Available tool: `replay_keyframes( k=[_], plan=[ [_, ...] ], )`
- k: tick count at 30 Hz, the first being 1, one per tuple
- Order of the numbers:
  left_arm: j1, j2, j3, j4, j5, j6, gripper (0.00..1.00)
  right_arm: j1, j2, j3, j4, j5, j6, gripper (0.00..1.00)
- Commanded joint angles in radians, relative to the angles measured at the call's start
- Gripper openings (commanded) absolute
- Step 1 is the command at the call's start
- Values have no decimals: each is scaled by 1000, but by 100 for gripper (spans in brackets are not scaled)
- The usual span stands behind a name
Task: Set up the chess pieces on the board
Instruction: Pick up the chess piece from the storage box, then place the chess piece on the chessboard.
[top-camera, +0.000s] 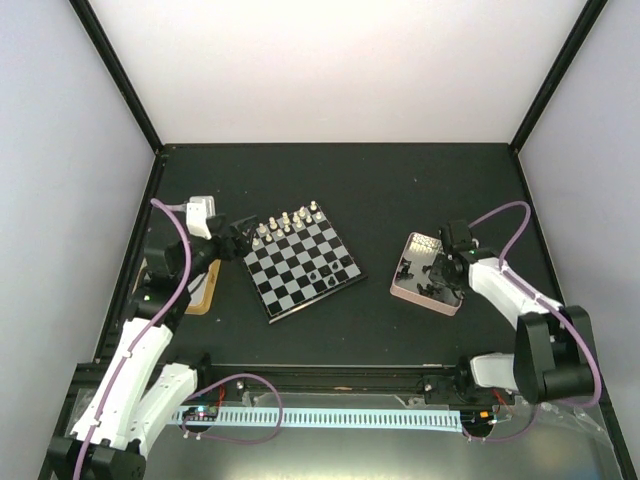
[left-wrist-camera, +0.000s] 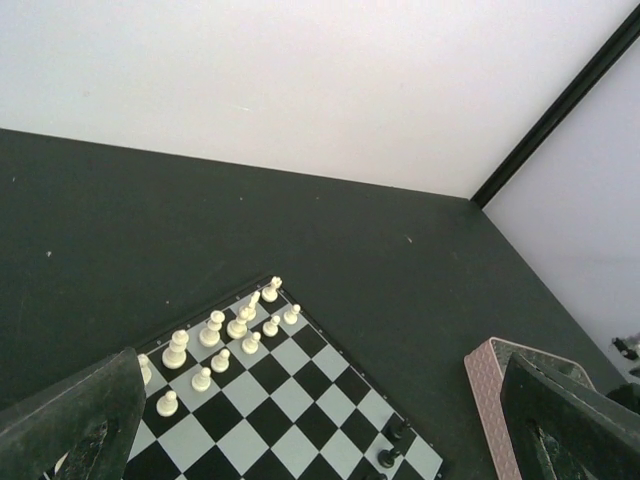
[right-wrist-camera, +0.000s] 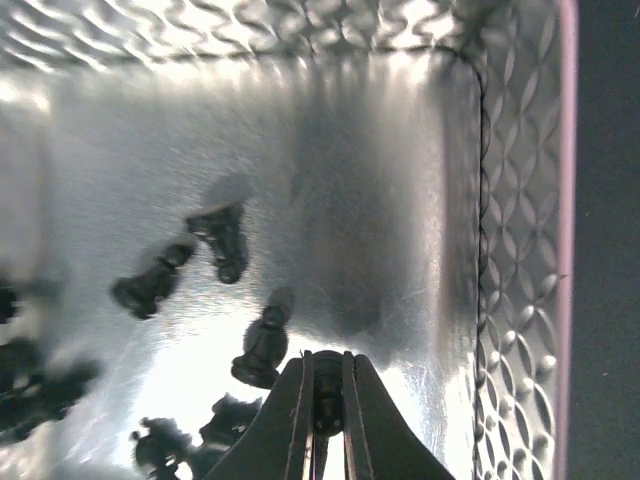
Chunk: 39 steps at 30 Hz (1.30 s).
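Observation:
Next, my right gripper places the black piece onto the dark square (top-camera: 301, 281) next to the black pawns, toward the near corner of the board.
The board (top-camera: 303, 265) lies left of centre, turned at an angle. Several white pieces (top-camera: 285, 222) stand in two rows along its far edge, also in the left wrist view (left-wrist-camera: 215, 335). A few black pieces (top-camera: 324, 277) stand near its right corner (left-wrist-camera: 397, 428). My left gripper (top-camera: 238, 240) hovers open and empty at the board's left corner, fingers (left-wrist-camera: 80, 420) spread wide. My right gripper (right-wrist-camera: 326, 378) is down inside the pink-rimmed tray (top-camera: 420, 300), shut on a black piece (right-wrist-camera: 326, 388). Several loose black pieces (right-wrist-camera: 262, 345) lie on the tray floor beside it.
A tan-rimmed tray (top-camera: 203, 298) lies under the left arm at the table's left side. The pink tray's patterned wall (right-wrist-camera: 520, 200) is close on the right of my right gripper; the tray also shows in the left wrist view (left-wrist-camera: 490, 390). Black frame posts stand at the far corners.

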Motion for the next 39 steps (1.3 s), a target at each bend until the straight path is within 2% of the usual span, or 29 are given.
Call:
replay_keyframes(
  k=[1,7,10,14,19,26,33,39],
  plan=[
    [1,-38,16,11,5,-2,99,-5,-121,60,-17,-54,-47,1],
    [1,-95,13,-13,7,-3,99,52,-227,102,-12,-246,-65,1],
    [0,-128,9,-2,14,-6,99,142,-243,127,10,-289,-52,1],
    [0,-149,4,24,11,-12,99,308,-215,193,24,-258,-12,1],
    [1,-141,-12,40,-1,-29,99,519,-82,305,51,-158,52,1],
    [25,-94,31,-15,-68,-46,99,756,254,578,-22,23,66,2],
    [38,-100,25,-73,-154,-55,99,821,549,816,-108,48,22,3],
    [38,-82,5,-53,-200,-69,99,827,685,927,-165,70,3,3]
  ],
)
